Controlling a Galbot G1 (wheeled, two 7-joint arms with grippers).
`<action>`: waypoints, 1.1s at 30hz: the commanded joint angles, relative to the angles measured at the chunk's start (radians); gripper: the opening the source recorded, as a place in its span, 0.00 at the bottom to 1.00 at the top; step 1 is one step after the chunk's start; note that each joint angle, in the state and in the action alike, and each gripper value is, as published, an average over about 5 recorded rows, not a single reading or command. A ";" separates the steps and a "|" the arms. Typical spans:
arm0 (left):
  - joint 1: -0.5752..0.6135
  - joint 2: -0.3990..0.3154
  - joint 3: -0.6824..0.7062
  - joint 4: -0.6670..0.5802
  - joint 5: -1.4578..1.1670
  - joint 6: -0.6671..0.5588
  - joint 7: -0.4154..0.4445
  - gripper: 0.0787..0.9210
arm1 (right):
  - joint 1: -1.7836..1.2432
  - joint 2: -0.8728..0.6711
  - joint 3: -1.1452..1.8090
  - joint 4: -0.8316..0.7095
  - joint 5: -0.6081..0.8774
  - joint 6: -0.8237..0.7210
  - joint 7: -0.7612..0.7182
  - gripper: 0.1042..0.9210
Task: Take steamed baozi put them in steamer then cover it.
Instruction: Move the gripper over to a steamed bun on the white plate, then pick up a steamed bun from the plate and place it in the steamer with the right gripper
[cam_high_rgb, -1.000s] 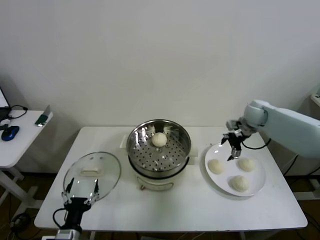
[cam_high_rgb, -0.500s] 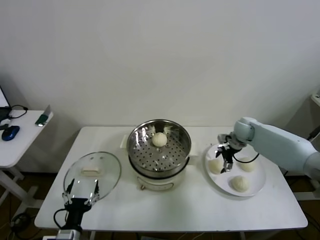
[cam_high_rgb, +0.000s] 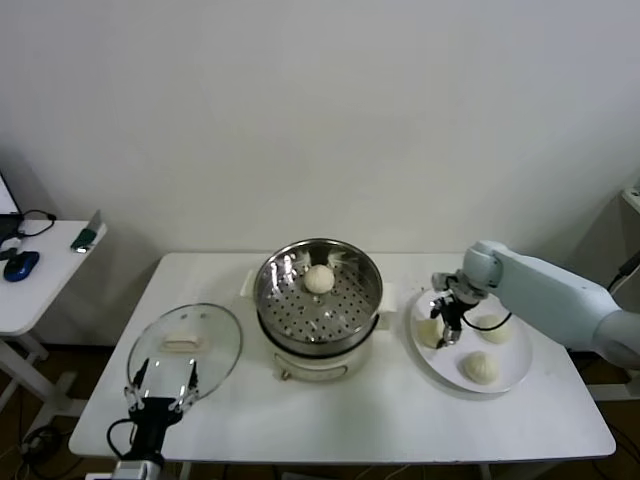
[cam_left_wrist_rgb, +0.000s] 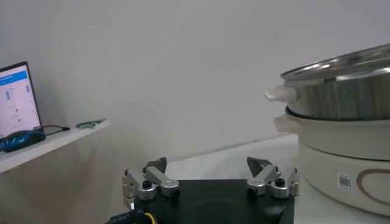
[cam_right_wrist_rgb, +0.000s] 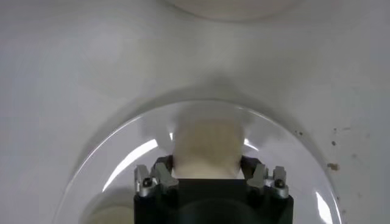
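Observation:
I will release my right gripper's baozi on the steamer's tray (cam_high_rgb: 290, 305) beside the other baozi, toward the glass cover.
The steel steamer (cam_high_rgb: 275, 310) stands mid-table with one baozi (cam_high_rgb: 318, 279) on its perforated tray. Three baozi lie on a white plate (cam_high_rgb: 512, 375) to its right: the left one (cam_high_rgb: 429, 333), the far one (cam_high_rgb: 494, 329) and the near one (cam_high_rgb: 480, 367). My right gripper (cam_high_rgb: 447, 326) is down over the left baozi. In the right wrist view its fingers (cam_right_wrist_rgb: 162, 171) are closed on that baozi (cam_right_wrist_rgb: 206, 143), gripping it from both sides. The glass cover (cam_high_rgb: 215, 350) lies flat at the table's left. My left gripper (cam_high_rgb: 160, 378) hangs open and empty by the cover's near edge.
A side desk (cam_high_rgb: 30, 290) with a mouse and small items stands at the far left. The steamer's wall and white base (cam_left_wrist_rgb: 341, 122) show in the left wrist view. The wall runs behind the table.
My right gripper has moved left and down across the plate, from above its far edge to straddling the left baozi. The left arm has not moved.

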 joint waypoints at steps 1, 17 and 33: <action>0.002 -0.001 0.000 -0.003 0.001 0.001 0.000 0.88 | 0.004 0.000 0.008 -0.003 0.013 -0.004 0.001 0.70; 0.007 -0.016 0.028 -0.015 0.024 0.001 0.000 0.88 | 0.627 0.063 -0.381 0.072 0.503 -0.026 0.003 0.69; 0.022 -0.012 0.041 -0.047 0.029 -0.001 0.000 0.88 | 0.649 0.419 -0.380 0.092 0.707 -0.108 0.082 0.69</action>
